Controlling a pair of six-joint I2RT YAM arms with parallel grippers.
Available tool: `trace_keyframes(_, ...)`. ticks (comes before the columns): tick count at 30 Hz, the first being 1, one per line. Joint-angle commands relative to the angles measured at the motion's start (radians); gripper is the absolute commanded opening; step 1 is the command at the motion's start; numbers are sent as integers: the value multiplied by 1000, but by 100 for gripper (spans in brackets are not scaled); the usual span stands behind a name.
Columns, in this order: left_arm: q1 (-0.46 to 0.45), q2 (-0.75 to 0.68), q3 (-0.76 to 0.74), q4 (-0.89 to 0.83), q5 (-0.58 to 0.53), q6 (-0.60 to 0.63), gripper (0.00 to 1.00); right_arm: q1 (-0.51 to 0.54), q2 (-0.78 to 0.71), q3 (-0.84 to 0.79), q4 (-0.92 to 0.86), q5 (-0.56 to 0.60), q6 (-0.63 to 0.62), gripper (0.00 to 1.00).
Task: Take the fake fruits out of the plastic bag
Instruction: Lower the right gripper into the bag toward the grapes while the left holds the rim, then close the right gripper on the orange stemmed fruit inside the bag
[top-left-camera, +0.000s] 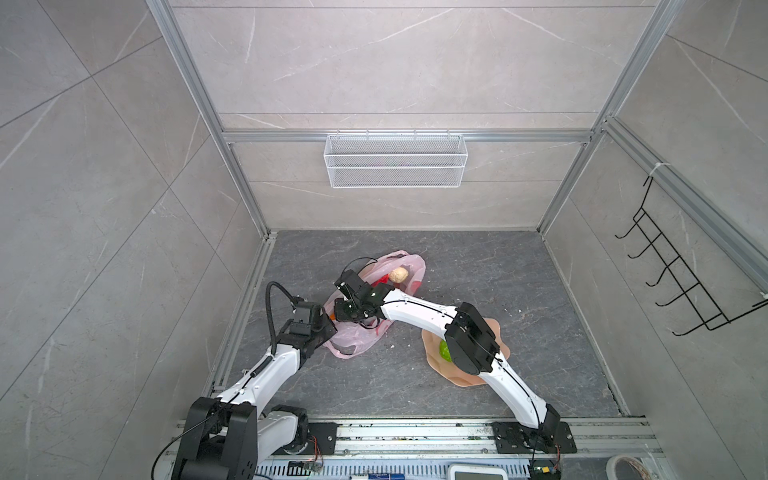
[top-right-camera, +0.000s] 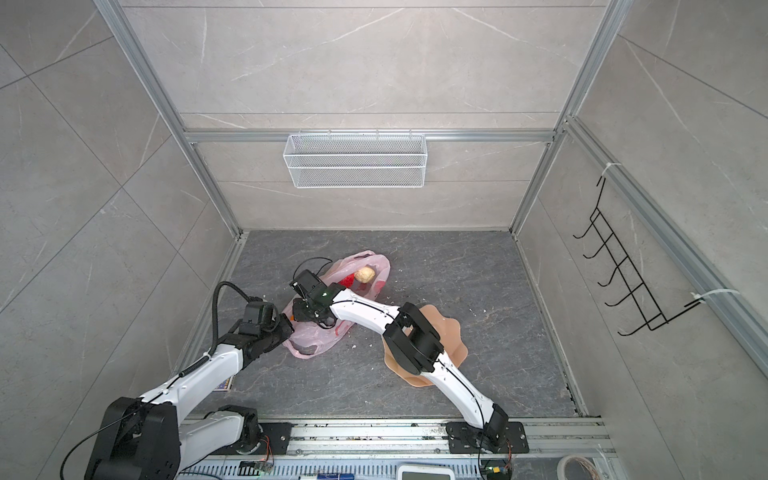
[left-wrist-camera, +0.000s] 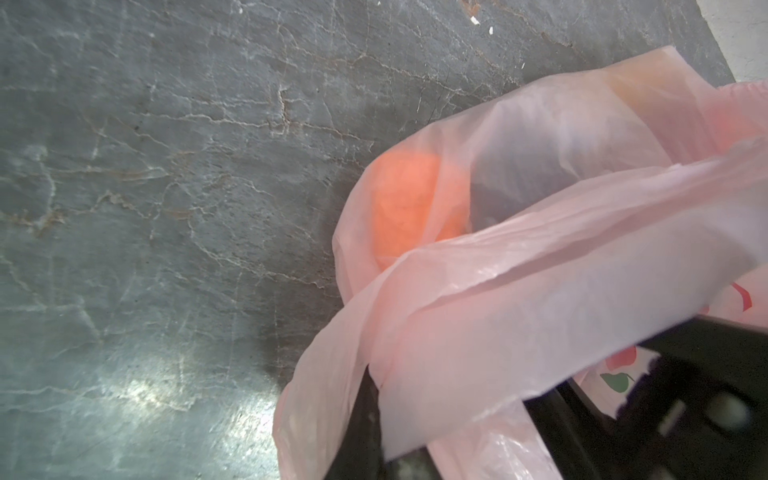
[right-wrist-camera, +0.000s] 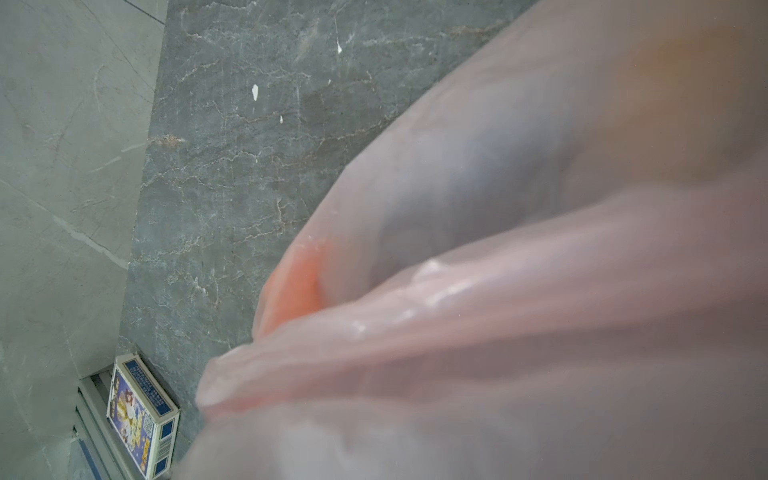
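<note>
Next, I open my right gripper, reach further in and grip the orange itself (left-wrist-camera: 412, 200), because a fold of the bag covers the orange at the bag's end.
The pale pink plastic bag (top-left-camera: 357, 336) lies crumpled mid-floor in both top views. A beige knobbly lump (top-left-camera: 399, 275) and a red piece (top-left-camera: 380, 283) sit in its far, open part. An orange (left-wrist-camera: 407, 208) shows through the film at the bag's near-left end, next to a dark shape I cannot identify. My left gripper (top-left-camera: 330, 328) is shut, pinching a fold of the bag (left-wrist-camera: 540, 291) at its left edge. My right gripper (top-left-camera: 340, 311) reaches across, low over the bag by the orange (right-wrist-camera: 297, 282). Film fills the right wrist view and hides its jaws. A green lumpy ball (top-left-camera: 445, 351) lies on the plate.
A peach scalloped plate (top-left-camera: 469, 376) sits right of the bag, partly under my right arm. A small printed box (right-wrist-camera: 141, 419) lies by the left wall rail. A white wire basket (top-left-camera: 395, 160) hangs on the back wall, a black hook rack (top-left-camera: 681, 270) on the right wall.
</note>
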Motion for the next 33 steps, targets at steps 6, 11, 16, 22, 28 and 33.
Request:
trace_keyframes(6, 4, -36, -14, 0, 15, -19, 3, -6, 11, 20, 0, 19, 40, 24)
trace_keyframes(11, 2, -52, -26, -2, 18, -26, 3, -6, -50, -75, 77, 37, 58, 28)
trace_keyframes(16, -4, -72, -39, -2, 26, -39, 3, -6, -84, -145, 144, 38, 93, 36)
trace_keyframes(22, -36, -99, -47, -24, 9, -44, 3, -6, -147, -200, 169, 75, 64, 35)
trace_keyframes(28, -121, -117, -40, -45, -33, -79, 3, -8, -163, -254, 185, 76, 99, 35)
trace_keyframes(33, -143, -143, -56, -89, -79, -107, 7, -4, -204, -329, 222, 70, 111, 36)
